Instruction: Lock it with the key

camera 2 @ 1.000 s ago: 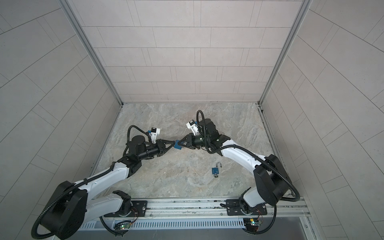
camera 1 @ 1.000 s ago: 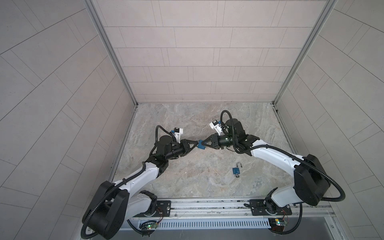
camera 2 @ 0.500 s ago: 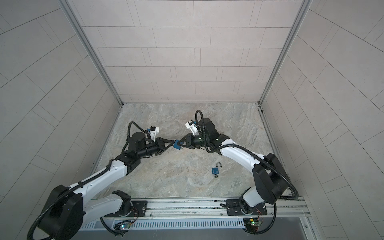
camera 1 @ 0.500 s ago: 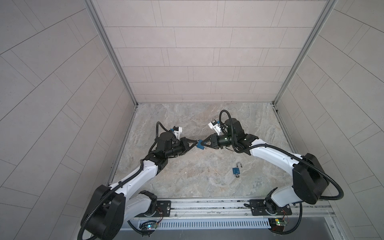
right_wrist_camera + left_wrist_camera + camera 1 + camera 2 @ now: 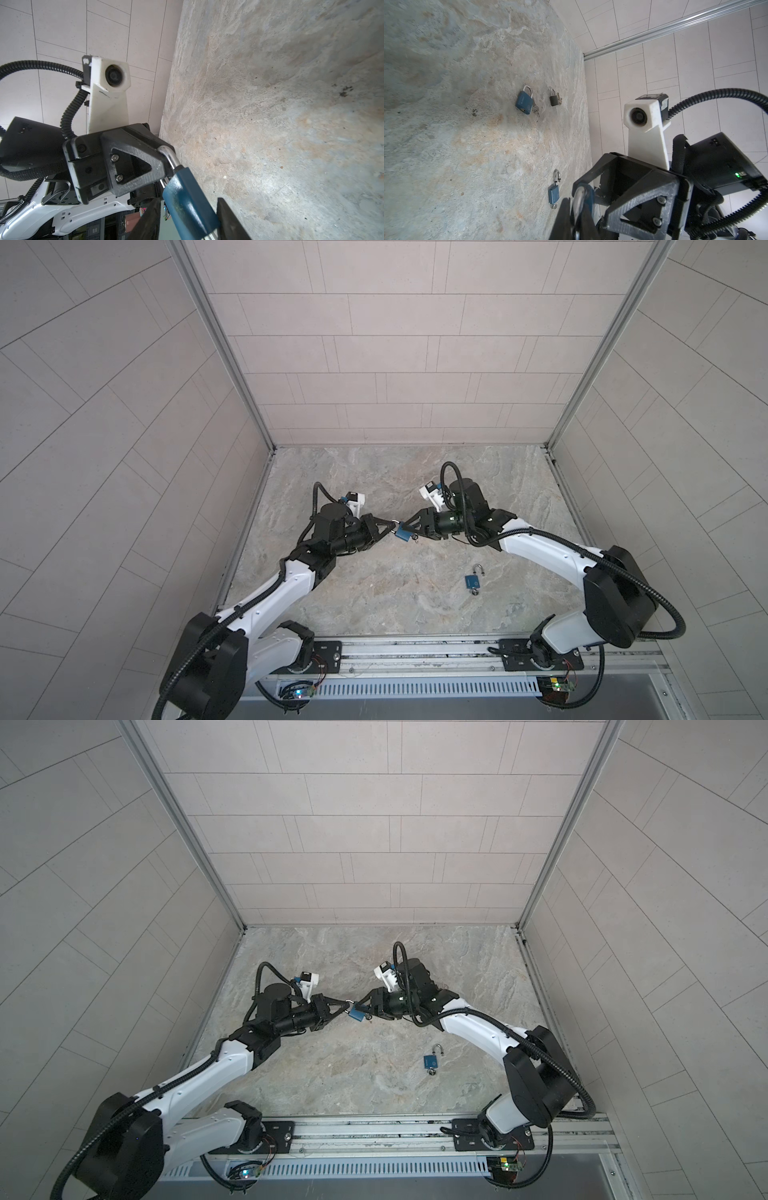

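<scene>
My right gripper should back off, as its fingers are around the body of the blue padlock, past the key, and take the key [image 5: 415, 538] while my left gripper holds the shackle.
A blue padlock [image 5: 401, 533] [image 5: 355, 1013] hangs in the air between my two grippers in both top views. My left gripper [image 5: 392, 526] [image 5: 579, 209] is shut on its silver shackle [image 5: 170, 158]. My right gripper [image 5: 410, 529] [image 5: 188, 207] is open, its fingers [image 5: 226, 220] standing on either side of the blue body [image 5: 187, 199], with a gap on one side. A small key [image 5: 415, 538] sticks out of the padlock's lower end.
A second blue padlock [image 5: 472, 581] [image 5: 553, 194] lies on the stone floor with its shackle open. In the left wrist view, another blue padlock [image 5: 523, 102] with keys [image 5: 536, 109] and a dark padlock [image 5: 553, 100] lie farther off. Tiled walls [image 5: 374, 364] enclose the floor.
My right gripper's jaws have spread apart off the padlock's body. My left gripper has stayed shut on the shackle. Both arms stay nearly in place.
</scene>
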Controlling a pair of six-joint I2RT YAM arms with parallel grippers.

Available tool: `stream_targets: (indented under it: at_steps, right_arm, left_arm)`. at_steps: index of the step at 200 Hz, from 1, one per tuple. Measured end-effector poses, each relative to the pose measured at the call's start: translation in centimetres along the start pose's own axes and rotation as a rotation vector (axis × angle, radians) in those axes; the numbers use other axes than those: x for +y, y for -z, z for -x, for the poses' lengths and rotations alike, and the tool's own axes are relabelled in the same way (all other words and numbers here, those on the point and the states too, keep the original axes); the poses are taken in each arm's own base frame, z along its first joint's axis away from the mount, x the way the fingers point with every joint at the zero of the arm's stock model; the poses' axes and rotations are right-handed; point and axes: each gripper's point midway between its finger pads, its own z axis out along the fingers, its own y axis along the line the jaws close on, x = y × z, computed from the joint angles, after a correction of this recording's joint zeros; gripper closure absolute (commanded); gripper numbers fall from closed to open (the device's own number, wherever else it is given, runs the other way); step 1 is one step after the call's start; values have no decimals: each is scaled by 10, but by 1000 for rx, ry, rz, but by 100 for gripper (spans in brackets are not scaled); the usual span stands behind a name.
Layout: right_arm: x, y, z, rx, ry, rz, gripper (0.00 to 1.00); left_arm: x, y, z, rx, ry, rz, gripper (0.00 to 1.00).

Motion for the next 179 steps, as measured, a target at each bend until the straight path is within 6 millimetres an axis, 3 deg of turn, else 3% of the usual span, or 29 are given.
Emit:
stream_targets:
  at_steps: [71,126,179]
  right_arm:
    - [-3,41,4,-120,1,5,48]
    - [-39,33,-13,-147,-141,-3,51]
    - [-25,27,-12,-179,-149,41,54]
  left_arm:
    - [3,-3,3,-15,39,2,100]
    - [-1,-3,5,-29,54,-25,100]
    - [4,-3,3,-27,69,-16,100]
